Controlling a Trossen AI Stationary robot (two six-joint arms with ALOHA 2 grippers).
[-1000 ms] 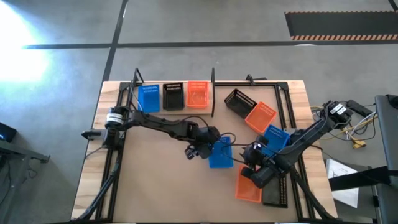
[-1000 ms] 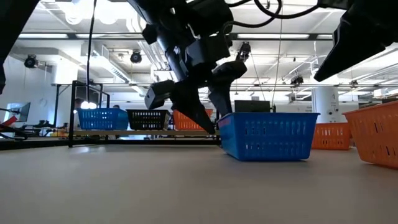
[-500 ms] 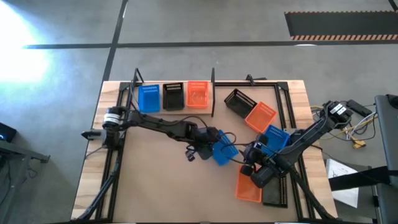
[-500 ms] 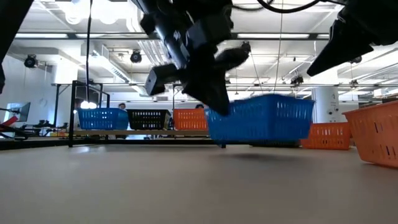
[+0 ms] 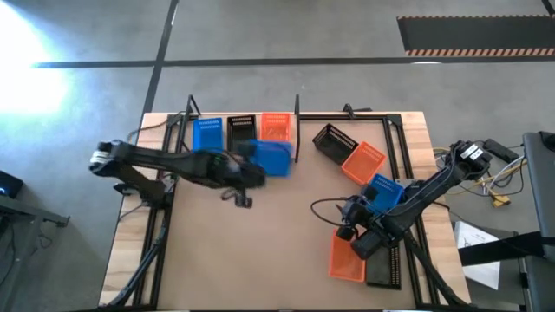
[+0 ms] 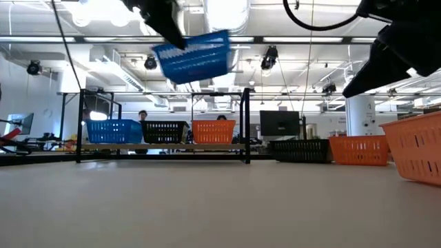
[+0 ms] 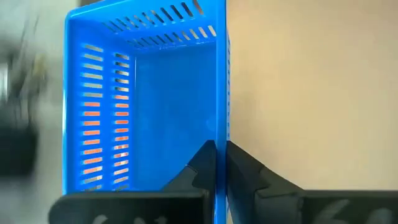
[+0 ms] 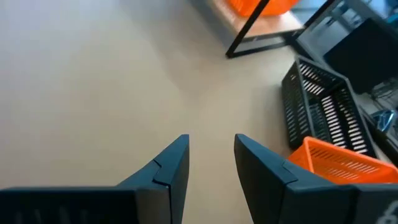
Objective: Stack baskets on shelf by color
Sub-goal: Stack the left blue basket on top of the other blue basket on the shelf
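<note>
The robot's left gripper should release its blue basket inside the blue basket on the shelf (image 5: 207, 136), next to the black one.
My left gripper (image 7: 221, 163) is shut on a blue basket (image 5: 274, 159), held high in the air in front of the shelf (image 5: 297, 130); the low view shows the basket (image 6: 193, 55) above shelf height. One blue basket (image 5: 208, 136), one black basket (image 5: 243, 134) and one orange basket (image 5: 276, 130) stand side by side on the shelf board. My right gripper (image 8: 211, 155) is open and empty over the table at the right (image 5: 347, 218). My left gripper pinches one long wall of the blue basket (image 7: 221, 127) near its end, one finger inside the basket and one outside. The fingers point down from above. The basket hangs clear of the table, open side up and a little tilted (image 6: 193, 55).
At the right of the table lie a black basket (image 5: 333, 140), an orange basket (image 5: 362, 163) and a blue basket (image 5: 387, 191). Near the front right lie another orange basket (image 5: 347, 258) and a black basket (image 5: 386, 264). Bare tabletop (image 5: 243, 251) spreads across the middle and left.
My left gripper has taken the blue basket from the table's middle, lifted it clear and carried it up and toward the far left, to the shelf. The basket has turned about on the way.
</note>
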